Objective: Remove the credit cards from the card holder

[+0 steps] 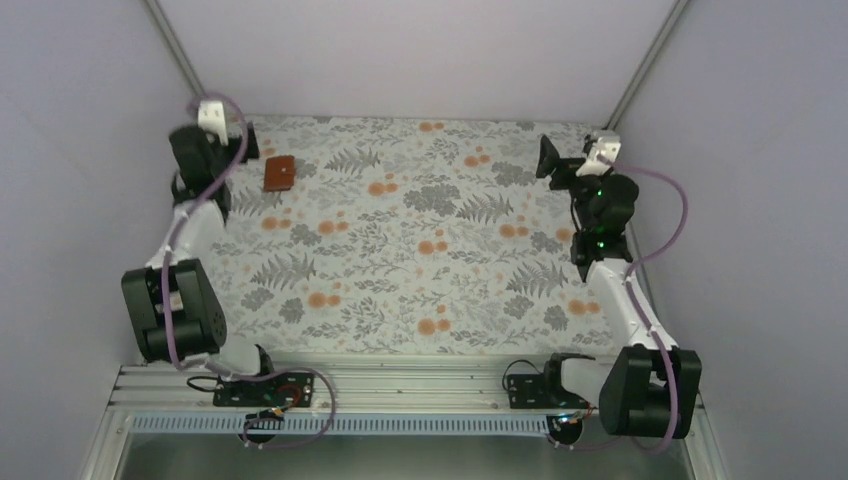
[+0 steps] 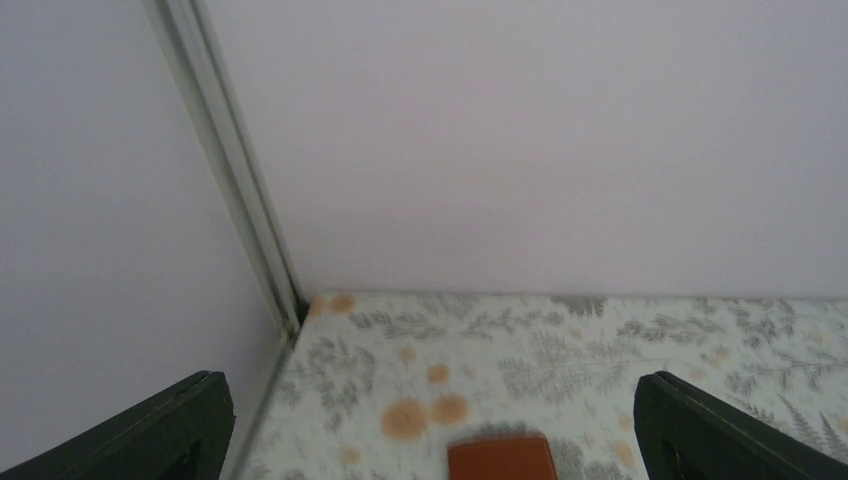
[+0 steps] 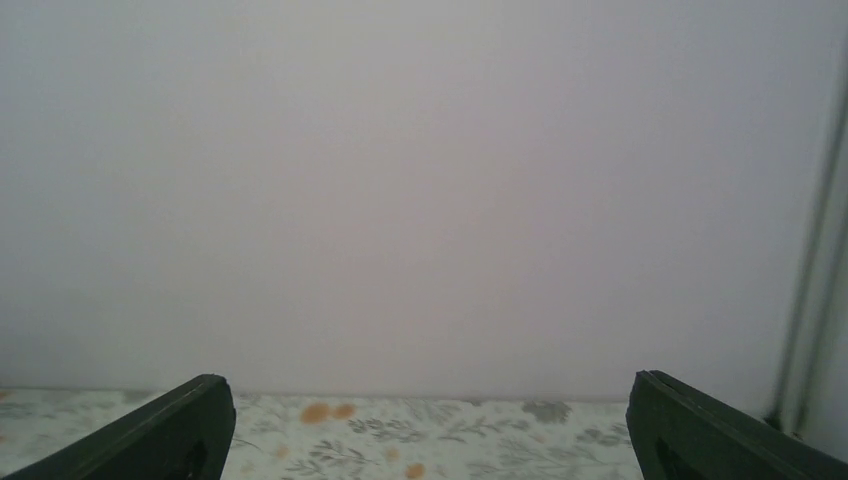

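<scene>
I need to next move my left gripper to the brown card holder [image 1: 281, 173] [image 2: 502, 462] and close it across its left and right edges.
The card holder [image 1: 279, 173] is a small brown leather wallet lying shut on the flowered cloth at the far left. In the left wrist view the card holder [image 2: 500, 460] shows only as a brown edge at the bottom, between the fingers and below them. My left gripper [image 1: 247, 142] [image 2: 430, 400] hangs open just left of it, near the back left corner, holding nothing. Far from the holder, at the far right, my right gripper [image 1: 548, 160] [image 3: 422, 400] is open and faces the back wall. The credit cards are hidden.
A flowered cloth [image 1: 420, 250] covers the table. Pale walls close in the back and both sides, with metal posts [image 2: 235, 170] in the far corners. The arm bases sit on an aluminium rail [image 1: 400, 385] at the near edge.
</scene>
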